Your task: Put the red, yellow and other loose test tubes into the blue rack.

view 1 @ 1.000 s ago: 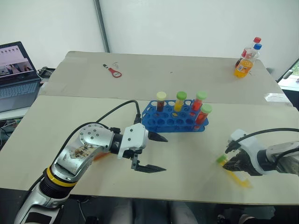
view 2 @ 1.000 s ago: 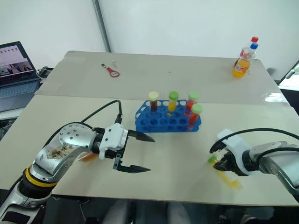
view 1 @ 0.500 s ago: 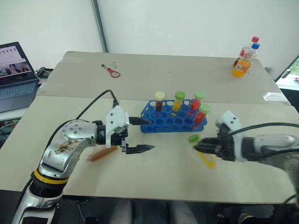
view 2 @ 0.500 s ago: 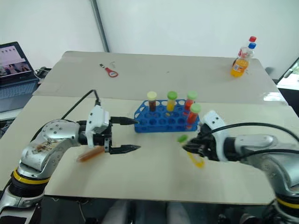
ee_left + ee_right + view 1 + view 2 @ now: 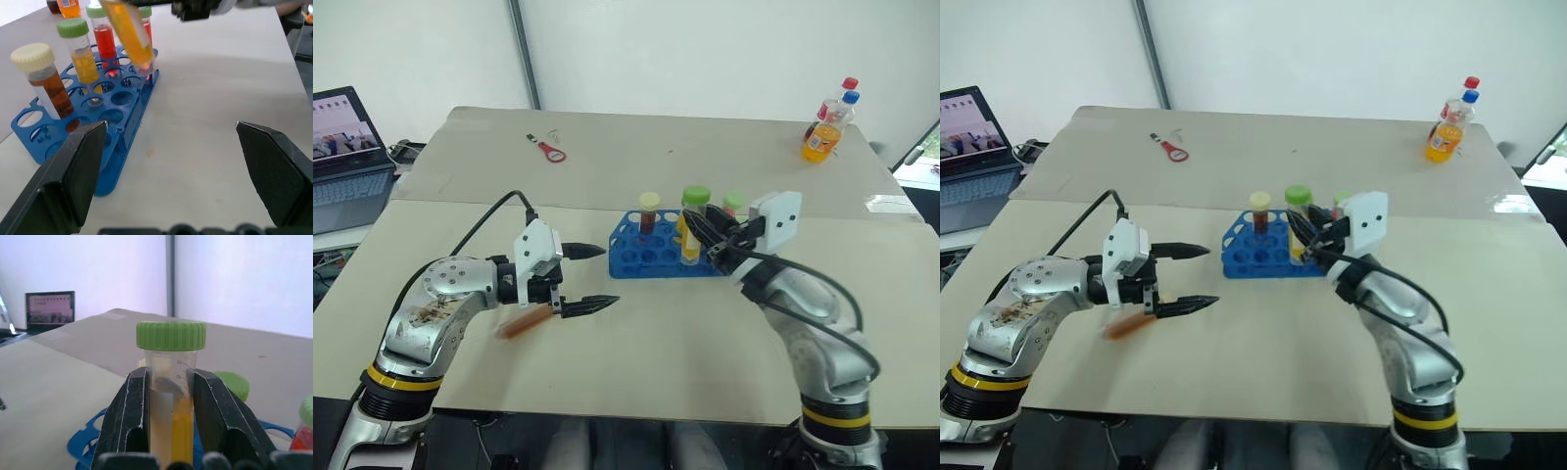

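My right gripper will release the yellow test tube in the blue rack's near-row hole point(image 5: 689, 255), before the other yellow tube.
My right gripper point(image 5: 703, 227) is shut on a yellow test tube point(image 5: 171, 396) with a green cap. It holds the tube tilted over the near right holes of the blue rack point(image 5: 641, 259), tip low over a hole point(image 5: 145, 66). The rack holds a brown tube with a cream cap point(image 5: 48, 81), a yellow one with a green cap point(image 5: 80, 51) and red ones point(image 5: 103, 36). To the rack's left my left gripper point(image 5: 607, 275) stands open and empty. An orange tube point(image 5: 522, 323) lies on the table under the left arm.
A red-handled bottle opener point(image 5: 551, 150) lies at the far left of the table. An orange soda bottle and a dark cola bottle stand at the far right corner. A laptop point(image 5: 347, 147) sits off the table's left side. A seam crosses the table behind the rack.
My right gripper swung up and left from the table's front right to the rack, turning the yellow tube from lying to tilted. The left gripper drew back a little to the left.
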